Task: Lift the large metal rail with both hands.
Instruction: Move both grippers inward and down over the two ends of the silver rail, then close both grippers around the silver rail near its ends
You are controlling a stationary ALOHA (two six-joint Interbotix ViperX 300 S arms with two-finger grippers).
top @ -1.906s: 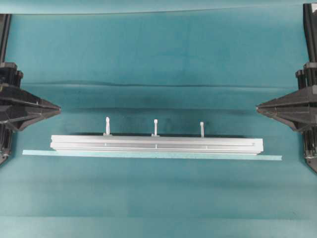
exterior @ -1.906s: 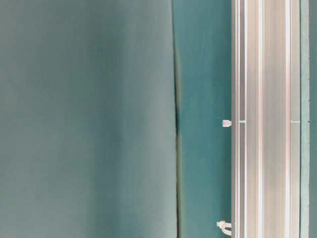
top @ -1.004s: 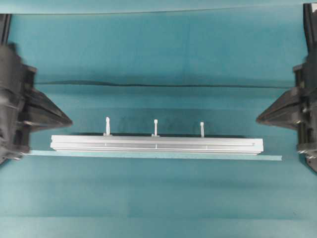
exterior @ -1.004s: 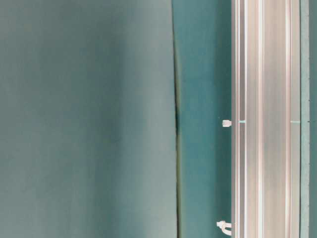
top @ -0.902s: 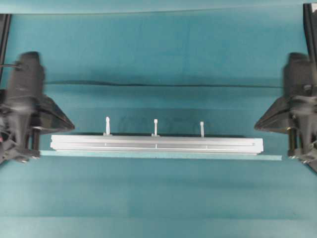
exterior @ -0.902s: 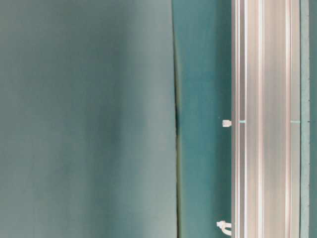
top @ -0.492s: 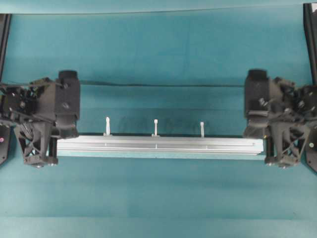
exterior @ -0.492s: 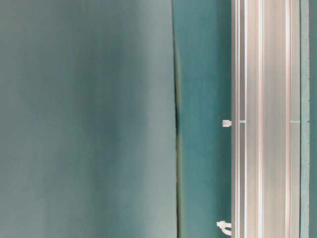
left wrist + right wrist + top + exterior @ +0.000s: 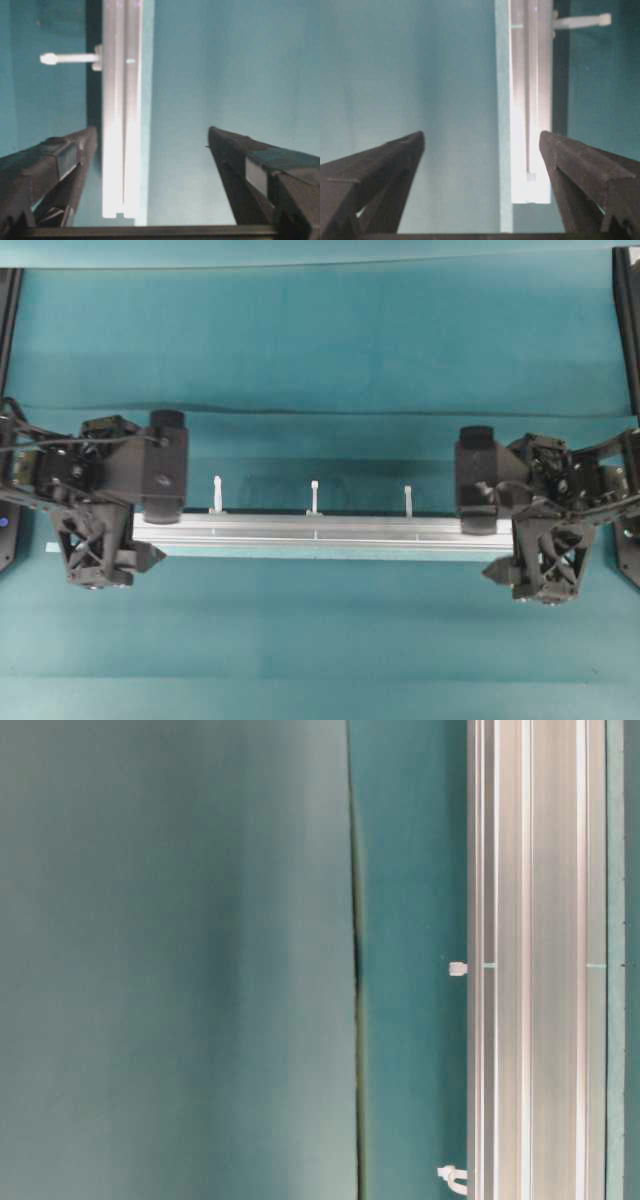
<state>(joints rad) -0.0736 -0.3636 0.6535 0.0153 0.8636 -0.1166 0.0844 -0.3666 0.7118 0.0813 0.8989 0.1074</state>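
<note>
My right gripper is to close on the large metal rail's outer section (image 9: 444, 530) (image 9: 532, 79), between the end of the rail and the white peg nearest that gripper.
The large metal rail (image 9: 315, 530) lies flat on the teal cloth, a long silver grooved bar with three upright white pegs (image 9: 314, 495) along its far side. It also fills the right of the table-level view as the rail (image 9: 530, 960). My left gripper (image 9: 150, 530) hangs over the rail's left end and my right gripper (image 9: 490, 535) over its right end. In the left wrist view the gripper (image 9: 152, 137) is open, and the rail (image 9: 120, 125) runs between the jaws close to the left finger. The right gripper (image 9: 481, 137) is open too, with the rail (image 9: 532, 100) beside its right finger.
A thin pale-teal strip (image 9: 320, 553) lies along the rail's near side and sticks out past its ends. A fold in the cloth (image 9: 320, 412) crosses the table behind the rail. Black arm posts stand at the left edge (image 9: 8, 300) and right edge (image 9: 628, 300).
Both arms have swung in from the sides and come over the rail's two ends. Their jaws, shut before, now stand wide open. The rail has not moved.
</note>
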